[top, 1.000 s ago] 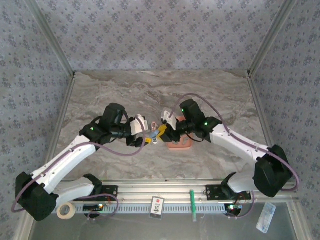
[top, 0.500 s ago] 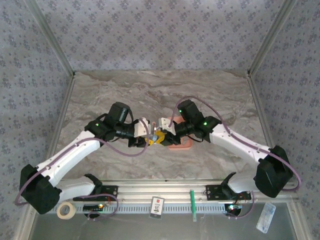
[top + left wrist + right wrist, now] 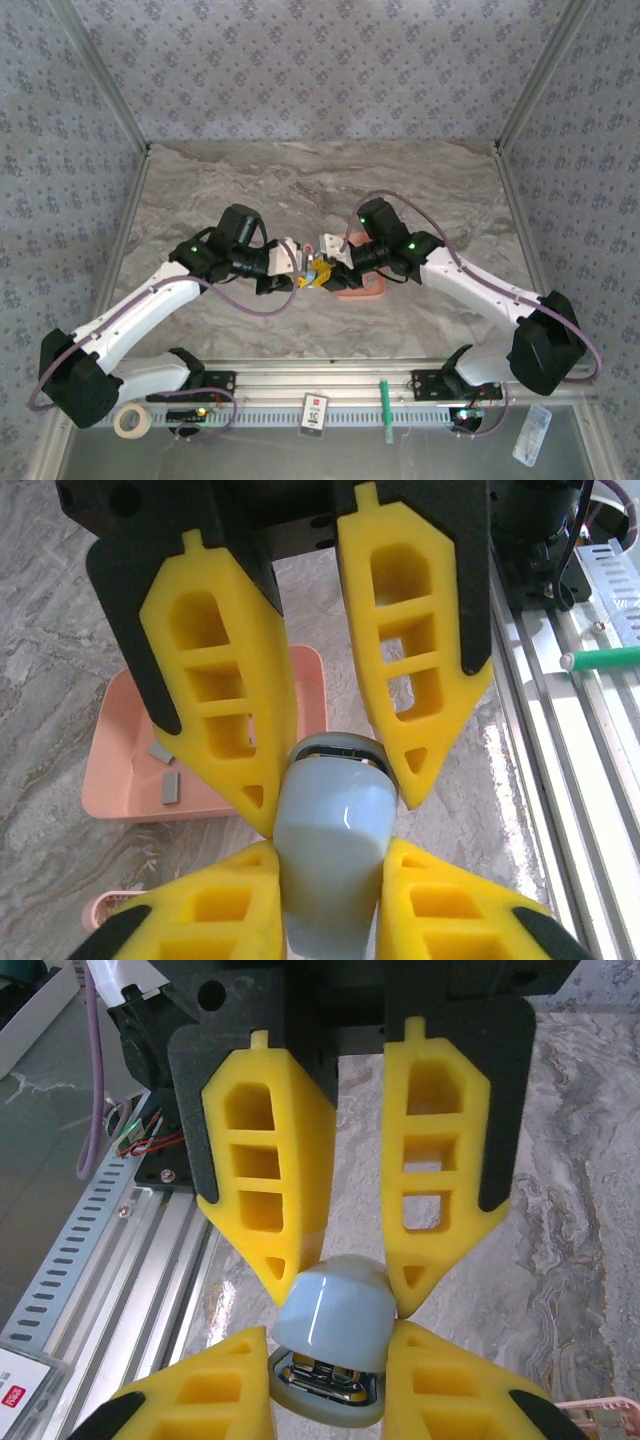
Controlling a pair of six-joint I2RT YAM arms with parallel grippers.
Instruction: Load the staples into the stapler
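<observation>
The stapler sits slanted with my right gripper's fingers across the stapler shell's lower edge, so my right gripper needs to retake only the stapler's base (image 3: 322,1408) before the shell swings open.
The pale-blue stapler (image 3: 335,850) hangs in the air between the two grippers, above the table's front middle. My left gripper (image 3: 335,792) is shut on one end of it, its yellow fingers (image 3: 230,690) touching both sides. My right gripper (image 3: 345,1285) is shut on the stapler (image 3: 335,1325) from the opposite side, and the silver metal rail shows under the shell. From above, the left gripper (image 3: 298,270) and right gripper (image 3: 328,268) meet tip to tip. The grey staples (image 3: 168,785) lie in the salmon-pink tray (image 3: 120,795).
The tray (image 3: 362,290) rests on the marble table just right of the grippers. An aluminium rail with a green pen (image 3: 384,410) runs along the front edge, beside a small card (image 3: 315,412) and a tape roll (image 3: 132,420).
My left gripper has moved right and closed in on the stapler held by the right gripper. Over the last half second almost nothing has shifted.
</observation>
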